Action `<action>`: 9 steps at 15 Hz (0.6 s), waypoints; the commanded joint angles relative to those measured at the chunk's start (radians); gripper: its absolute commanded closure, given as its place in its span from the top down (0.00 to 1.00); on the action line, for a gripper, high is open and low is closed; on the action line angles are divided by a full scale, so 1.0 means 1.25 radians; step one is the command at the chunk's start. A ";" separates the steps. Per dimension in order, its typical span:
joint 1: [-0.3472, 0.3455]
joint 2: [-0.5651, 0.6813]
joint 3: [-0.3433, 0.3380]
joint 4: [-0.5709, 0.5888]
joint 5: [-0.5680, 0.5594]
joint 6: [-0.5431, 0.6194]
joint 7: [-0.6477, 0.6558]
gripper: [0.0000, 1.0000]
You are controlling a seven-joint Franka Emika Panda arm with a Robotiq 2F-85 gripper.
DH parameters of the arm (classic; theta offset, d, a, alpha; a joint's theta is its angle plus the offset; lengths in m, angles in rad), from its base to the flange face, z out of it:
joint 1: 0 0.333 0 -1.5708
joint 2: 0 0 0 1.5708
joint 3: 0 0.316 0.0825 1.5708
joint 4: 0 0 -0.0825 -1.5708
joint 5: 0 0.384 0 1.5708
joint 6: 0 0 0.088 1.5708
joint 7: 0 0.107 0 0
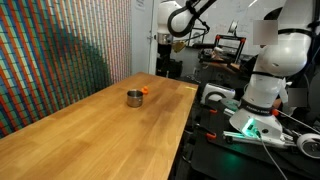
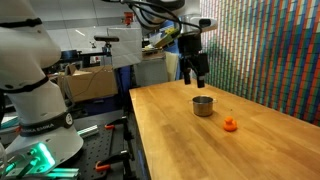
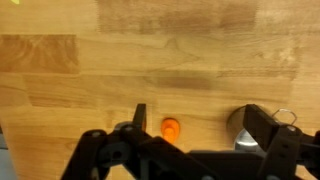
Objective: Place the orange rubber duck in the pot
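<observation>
Next, I lower my gripper to the orange rubber duck beside the pot and close it around the duck's body [image 1: 145, 90] [image 3: 171, 129].
The orange rubber duck [image 2: 231, 124] lies on the wooden table [image 2: 200, 150], a short way from the pot [image 2: 203, 105], a small grey metal cylinder. In an exterior view the duck [image 1: 145, 90] sits right beside the pot [image 1: 134, 97]. My gripper [image 2: 196, 75] hangs well above the table, near the duck and the pot, fingers spread and empty. In the wrist view the duck [image 3: 171, 128] shows far below between the dark fingers [image 3: 198, 125], and the pot [image 3: 240, 130] is partly hidden by one finger.
The table [image 1: 90, 130] is long, with its edge beside the robot base [image 1: 262, 95]. A coloured patterned wall [image 2: 270, 50] runs along the table's other side. Benches with equipment [image 1: 225, 48] stand behind.
</observation>
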 commanded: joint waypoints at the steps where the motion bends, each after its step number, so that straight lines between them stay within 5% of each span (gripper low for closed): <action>1: -0.001 0.157 -0.030 0.116 0.002 0.037 0.001 1.00; 9: 0.006 0.407 -0.043 0.296 0.064 0.083 -0.012 1.00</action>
